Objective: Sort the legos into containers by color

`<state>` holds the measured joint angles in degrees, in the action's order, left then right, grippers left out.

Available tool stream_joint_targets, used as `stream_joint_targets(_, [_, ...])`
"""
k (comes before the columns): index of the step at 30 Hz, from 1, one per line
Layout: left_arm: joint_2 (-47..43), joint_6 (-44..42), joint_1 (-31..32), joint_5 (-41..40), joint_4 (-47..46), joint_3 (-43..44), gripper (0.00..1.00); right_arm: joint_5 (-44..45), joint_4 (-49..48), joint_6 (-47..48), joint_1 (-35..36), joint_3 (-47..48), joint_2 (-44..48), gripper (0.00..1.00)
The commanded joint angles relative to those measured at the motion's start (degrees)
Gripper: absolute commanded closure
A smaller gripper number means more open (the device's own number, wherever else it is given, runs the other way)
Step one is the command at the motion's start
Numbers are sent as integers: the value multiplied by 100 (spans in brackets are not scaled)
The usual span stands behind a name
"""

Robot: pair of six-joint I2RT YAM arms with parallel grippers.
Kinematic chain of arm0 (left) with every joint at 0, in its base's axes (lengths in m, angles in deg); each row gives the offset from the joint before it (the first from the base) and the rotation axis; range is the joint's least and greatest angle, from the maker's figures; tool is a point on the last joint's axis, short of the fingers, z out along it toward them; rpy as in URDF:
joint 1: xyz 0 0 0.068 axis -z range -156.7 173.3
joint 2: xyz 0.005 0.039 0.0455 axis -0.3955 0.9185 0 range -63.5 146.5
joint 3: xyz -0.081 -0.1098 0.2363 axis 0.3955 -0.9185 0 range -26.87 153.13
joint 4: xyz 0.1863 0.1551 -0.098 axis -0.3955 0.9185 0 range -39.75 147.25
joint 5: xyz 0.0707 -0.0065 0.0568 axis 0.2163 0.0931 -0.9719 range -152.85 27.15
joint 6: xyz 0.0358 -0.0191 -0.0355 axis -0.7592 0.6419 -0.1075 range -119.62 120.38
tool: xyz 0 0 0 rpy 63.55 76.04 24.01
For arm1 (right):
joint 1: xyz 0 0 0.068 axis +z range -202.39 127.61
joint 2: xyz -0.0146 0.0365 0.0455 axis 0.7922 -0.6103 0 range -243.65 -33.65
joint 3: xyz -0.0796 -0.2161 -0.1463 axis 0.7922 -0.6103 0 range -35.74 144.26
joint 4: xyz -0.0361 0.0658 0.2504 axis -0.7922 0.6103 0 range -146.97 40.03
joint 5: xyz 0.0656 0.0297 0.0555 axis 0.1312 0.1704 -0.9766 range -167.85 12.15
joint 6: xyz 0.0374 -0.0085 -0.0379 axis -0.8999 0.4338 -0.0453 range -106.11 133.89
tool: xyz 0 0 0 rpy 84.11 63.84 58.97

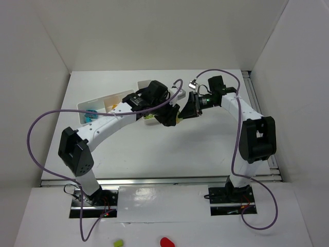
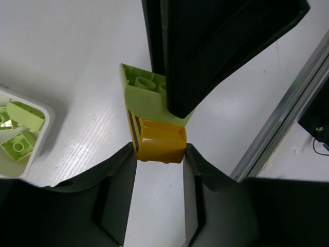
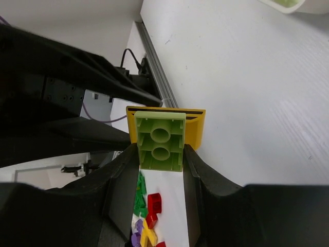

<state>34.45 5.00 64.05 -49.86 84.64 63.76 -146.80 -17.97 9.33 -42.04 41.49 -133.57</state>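
The robot's right gripper needs to release the lime green brick, which hangs above the table now, among the lime green bricks in the second tray (image 1: pixel 151 113) (image 3: pixel 288 2).
A two-brick clump hangs above the table between both grippers: a yellow-orange brick (image 2: pixel 160 143) joined to a lime green brick (image 2: pixel 145 95). My left gripper (image 2: pixel 159 152) is shut on the yellow-orange brick. My right gripper (image 3: pixel 160 153) is shut on the lime green brick (image 3: pixel 160 140), with the yellow-orange one (image 3: pixel 194 128) behind it. In the top view the left gripper (image 1: pixel 174 120) and right gripper (image 1: pixel 185 113) meet at mid-table. A narrow white tray (image 1: pixel 110 98) holds a cyan brick (image 1: pixel 91 116). A second tray (image 2: pixel 45 123) holds lime green bricks (image 2: pixel 18 146).
Red (image 3: pixel 154 202), green (image 3: pixel 140 195), purple (image 3: pixel 135 237) and yellow (image 3: pixel 150 237) loose bricks lie on the white surface below my right gripper. A metal rail (image 2: pixel 280 121) runs along the table's right edge. The left arm covers most of the second tray (image 1: pixel 145 85).
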Motion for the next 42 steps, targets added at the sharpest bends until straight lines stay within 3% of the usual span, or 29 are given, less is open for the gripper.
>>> stream_joint_targets(1, [-127,-146,-41,36,-284,60,52,-365,257,78,2,46,-10,88])
stream_joint_targets(7, [-22,-146,-41,89,-222,113,87,-313,310,-1,-59,46,-63,88])
stream_joint_targets(8, [30,-146,-41,20,-144,113,100,-312,188,-54,-59,46,-63,88])
stream_joint_targets(18, [-250,258,-41,-103,-161,-678,100,-198,-613,-827,-182,178,-10,88])
stream_joint_targets(35, [-250,92,-480,-245,-161,-749,100,-93,-411,-722,-341,257,-72,88])
stream_joint_targets(42, [-452,240,-1033,-640,41,-696,100,803,-69,-546,-393,511,-282,88])
